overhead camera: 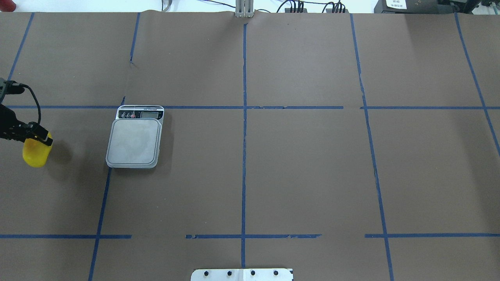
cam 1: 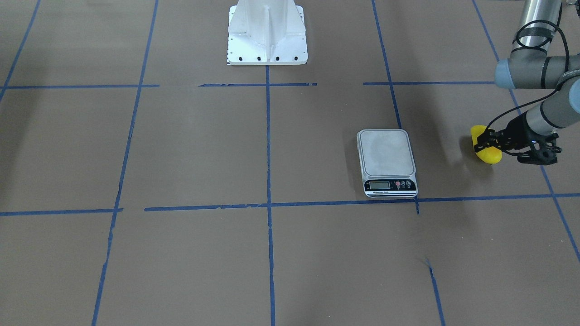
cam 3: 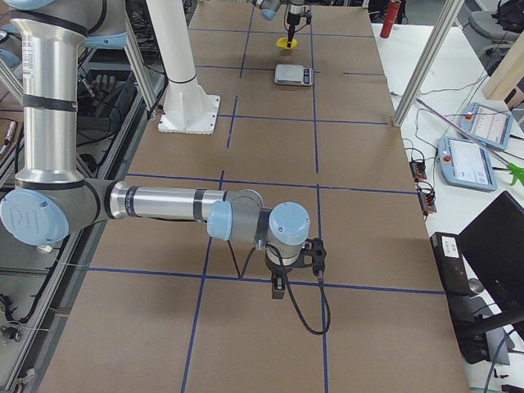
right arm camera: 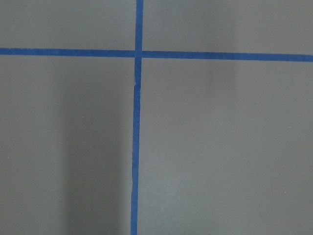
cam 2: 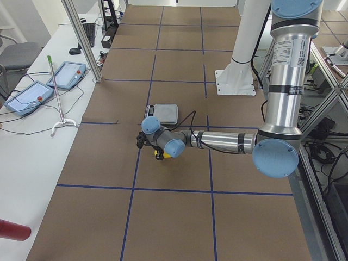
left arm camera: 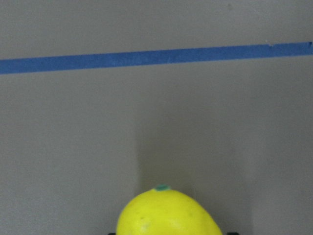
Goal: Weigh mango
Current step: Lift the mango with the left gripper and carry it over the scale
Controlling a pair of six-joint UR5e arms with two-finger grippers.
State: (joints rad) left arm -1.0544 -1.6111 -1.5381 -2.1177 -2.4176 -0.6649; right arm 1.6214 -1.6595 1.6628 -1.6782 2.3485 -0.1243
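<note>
Next, I let go of the yellow mango with my left gripper on the bare platform of the white scale [cam 1: 394,154], just behind its display panel.
The mango [cam 1: 488,155] is glossy yellow. My left gripper [cam 1: 484,140] is shut on it, and the shadow set off to one side shows it held a little above the brown table. This is at the far left of the overhead view, mango [overhead camera: 35,155], gripper [overhead camera: 40,137]. In the left wrist view the mango [left arm camera: 167,213] fills the bottom edge. The white scale [cam 1: 386,154] [overhead camera: 134,141] stands apart from it towards the table's middle, its platform bare. My right gripper [cam 3: 282,278] shows only in the exterior right view, open and high over the table.
The white robot base plate [cam 1: 267,31] [overhead camera: 242,274] stands at the table's robot-side edge. Blue tape lines [right arm camera: 135,147] grid the brown table. A side bench beyond the table holds teach pendants [cam 2: 27,95] and cables.
</note>
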